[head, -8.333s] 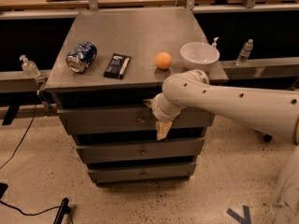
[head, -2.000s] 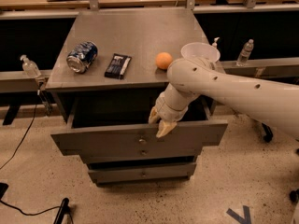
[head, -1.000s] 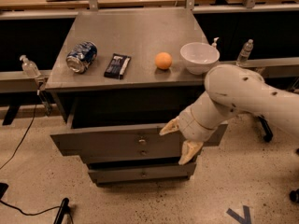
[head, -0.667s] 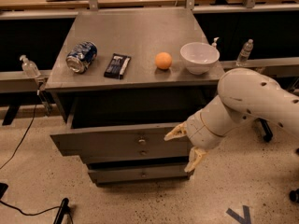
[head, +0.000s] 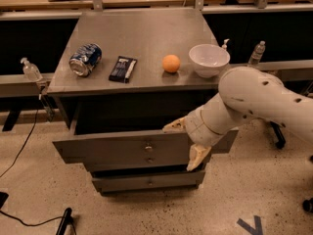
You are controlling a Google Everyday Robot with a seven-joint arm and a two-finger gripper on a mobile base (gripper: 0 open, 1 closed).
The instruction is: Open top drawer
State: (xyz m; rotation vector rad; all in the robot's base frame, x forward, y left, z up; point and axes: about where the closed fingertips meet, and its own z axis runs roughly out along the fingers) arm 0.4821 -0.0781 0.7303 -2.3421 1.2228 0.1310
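The top drawer is only partway out and the robot's open gripper is off its knob, so it should take the front's top edge (head: 160, 132) near the knob and pull.
The top drawer (head: 112, 148) is a wide grey metal front with a small round centre knob (head: 148, 146). It stands pulled out from the cabinet, with a dark gap behind its front. My gripper (head: 187, 143) is in front of the drawer's right half, clear of the knob, at the end of the white arm (head: 259, 102) coming in from the right. Its two cream fingers (head: 197, 156) are spread apart and hold nothing.
The cabinet top (head: 142, 33) carries a blue can (head: 85, 59), a dark snack bar (head: 122, 68), an orange (head: 171, 63) and a white bowl (head: 209, 59). Two narrower drawers (head: 146, 182) sit below. Plastic bottles (head: 256, 54) stand on side ledges. A cable (head: 19, 151) runs over the floor at left.
The drawer went from shut to pulled out. My gripper has let go of the drawer and drawn away to the right and down; in the last second it shifted slightly back up and left.
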